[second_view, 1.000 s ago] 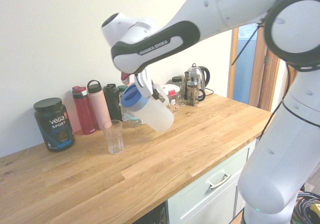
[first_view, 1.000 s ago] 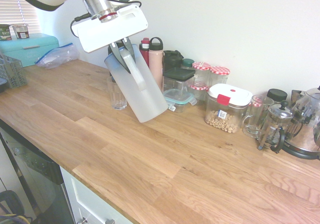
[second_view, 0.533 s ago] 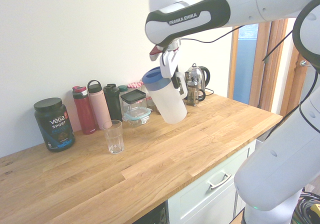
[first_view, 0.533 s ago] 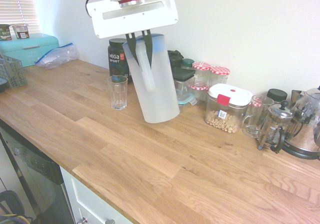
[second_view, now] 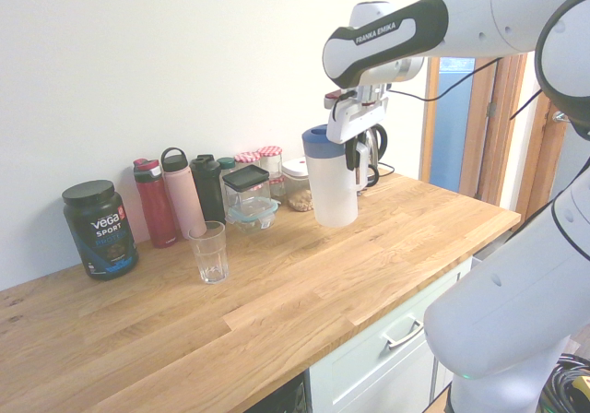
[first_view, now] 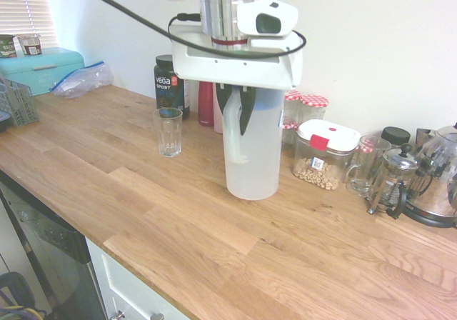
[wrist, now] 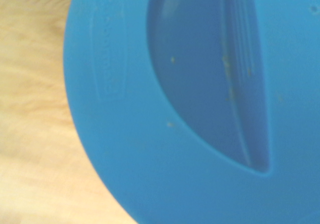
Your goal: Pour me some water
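The robot's gripper should release the water pitcher on the bare wood [second_view: 347, 232] between the snack container and the drawer.
A frosted white water pitcher [first_view: 255, 159] [second_view: 334, 190] with a blue lid [wrist: 200, 114] stands upright, well to the side of the glass. Its base is at the wooden counter [first_view: 178, 213]; I cannot tell whether it touches. My gripper [first_view: 238, 111] [second_view: 351, 151] comes down from above, shut on the pitcher's handle at the lid. The clear drinking glass [first_view: 168, 131] [second_view: 209, 252] stands alone on the counter, apart from the pitcher. Whether it holds water does not show. The wrist view is filled by the blue lid over wood.
Along the wall stand a black Vega tub [second_view: 100, 229], red, pink and dark bottles [second_view: 181, 201], checked-lid jars [first_view: 311, 106], a snack container [first_view: 325, 154], a French press [first_view: 389, 181] and a kettle [first_view: 439, 177]. A teal box [first_view: 43, 66] sits far left.
The pitcher has swung from tilted toward the glass to upright. It has travelled away from the glass along the counter and come lower. The glass has not moved.
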You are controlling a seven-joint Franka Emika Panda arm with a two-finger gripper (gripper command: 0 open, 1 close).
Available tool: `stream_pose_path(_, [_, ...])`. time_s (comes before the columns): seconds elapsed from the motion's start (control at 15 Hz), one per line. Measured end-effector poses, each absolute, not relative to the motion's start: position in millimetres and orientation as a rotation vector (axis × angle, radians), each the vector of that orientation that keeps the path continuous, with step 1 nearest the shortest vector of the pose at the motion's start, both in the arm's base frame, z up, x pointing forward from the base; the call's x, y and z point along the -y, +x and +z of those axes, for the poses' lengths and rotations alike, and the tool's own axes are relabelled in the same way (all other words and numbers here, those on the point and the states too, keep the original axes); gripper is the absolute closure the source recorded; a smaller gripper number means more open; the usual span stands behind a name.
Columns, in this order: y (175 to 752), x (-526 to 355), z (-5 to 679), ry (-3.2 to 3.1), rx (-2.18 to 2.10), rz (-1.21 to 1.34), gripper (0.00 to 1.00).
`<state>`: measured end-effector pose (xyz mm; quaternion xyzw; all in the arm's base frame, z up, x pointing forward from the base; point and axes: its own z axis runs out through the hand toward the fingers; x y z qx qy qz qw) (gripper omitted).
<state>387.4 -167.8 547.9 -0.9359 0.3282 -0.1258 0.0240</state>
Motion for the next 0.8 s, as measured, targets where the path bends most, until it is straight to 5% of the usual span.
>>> stream_pose_path(0.8, [377, 178, 505, -2.756, -1.262, -0.350, 1.00])
